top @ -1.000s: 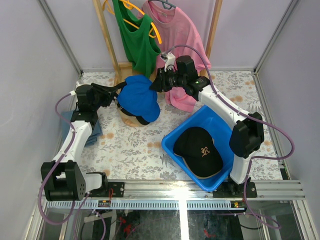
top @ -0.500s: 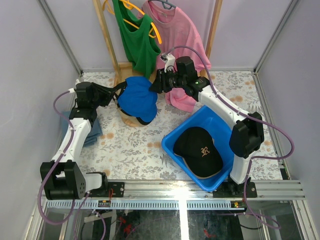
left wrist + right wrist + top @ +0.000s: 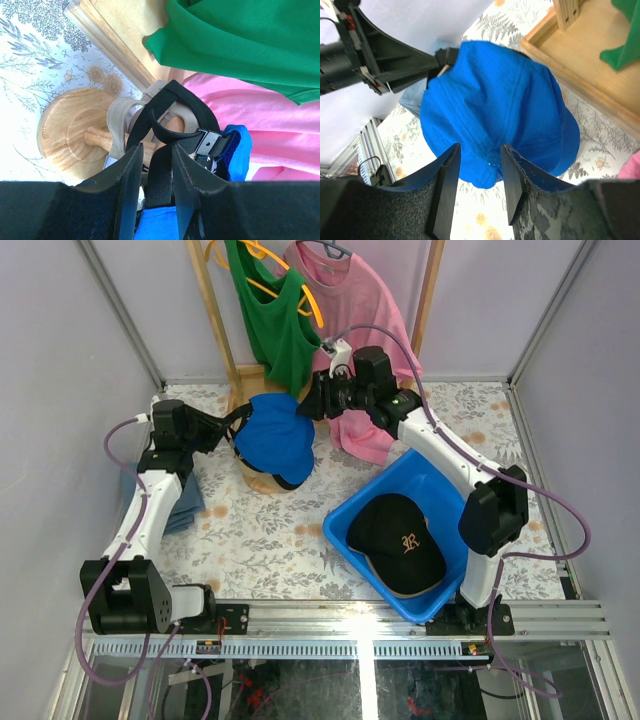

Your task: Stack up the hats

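Note:
Next, I open my left gripper wider, which is around the lower part of the black strap, take the strap beside the buckle [image 3: 206, 144] and pull back, because the strap is bunched near the buckle.
A royal blue cap [image 3: 276, 438] sits on top of a pile on the wooden dome stand [image 3: 262, 481]; a black cap's edge [image 3: 287, 480] shows beneath it. My left gripper [image 3: 238, 425] is at the cap's back and is open around its black strap [image 3: 161, 170], with blue fabric between the jaws. A tan cap's strap [image 3: 117, 120] hangs by the stand [image 3: 65, 125]. My right gripper [image 3: 308, 408] hovers open just above the blue crown [image 3: 495, 100]. Another black cap [image 3: 398, 537] with an embroidered letter lies in the blue bin [image 3: 336, 527].
A green top [image 3: 270, 320] and a pink shirt [image 3: 355, 310] hang on a wooden rack behind the stand; the pink hem drapes onto the table. A folded grey-blue cloth [image 3: 186, 505] lies at the left. Walls close in on three sides.
The blue cap has stayed on the stand, and my left gripper has barely moved. My right gripper has stayed close above the crown.

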`<action>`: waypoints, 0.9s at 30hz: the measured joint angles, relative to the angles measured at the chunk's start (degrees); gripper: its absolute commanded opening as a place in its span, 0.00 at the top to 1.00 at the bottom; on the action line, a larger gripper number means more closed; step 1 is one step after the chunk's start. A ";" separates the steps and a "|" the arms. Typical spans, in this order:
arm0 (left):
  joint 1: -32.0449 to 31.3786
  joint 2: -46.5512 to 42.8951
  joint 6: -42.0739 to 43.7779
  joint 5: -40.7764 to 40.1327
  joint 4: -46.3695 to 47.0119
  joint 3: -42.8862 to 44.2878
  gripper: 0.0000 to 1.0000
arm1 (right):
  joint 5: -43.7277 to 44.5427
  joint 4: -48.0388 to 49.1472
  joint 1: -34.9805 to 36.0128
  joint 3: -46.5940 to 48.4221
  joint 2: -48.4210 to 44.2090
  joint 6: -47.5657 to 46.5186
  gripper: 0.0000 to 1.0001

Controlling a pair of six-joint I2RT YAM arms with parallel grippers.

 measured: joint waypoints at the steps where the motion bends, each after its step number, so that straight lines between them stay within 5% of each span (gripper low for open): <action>1: 0.00 0.00 0.13 -0.22 -0.26 0.22 0.72 | 0.00 0.00 0.00 0.74 0.00 0.02 0.54; 9: 0.00 1.29 1.97 -2.32 -3.26 3.82 0.72 | 0.57 -0.07 0.00 3.15 0.00 0.00 0.54; 20: 0.00 1.66 4.96 -4.63 -5.03 6.62 0.38 | 1.31 -1.22 0.00 3.15 0.00 -0.04 0.54; 27: 0.00 0.87 9.75 -4.63 -4.44 7.74 0.34 | 1.92 -1.09 0.00 2.54 -0.24 0.00 0.53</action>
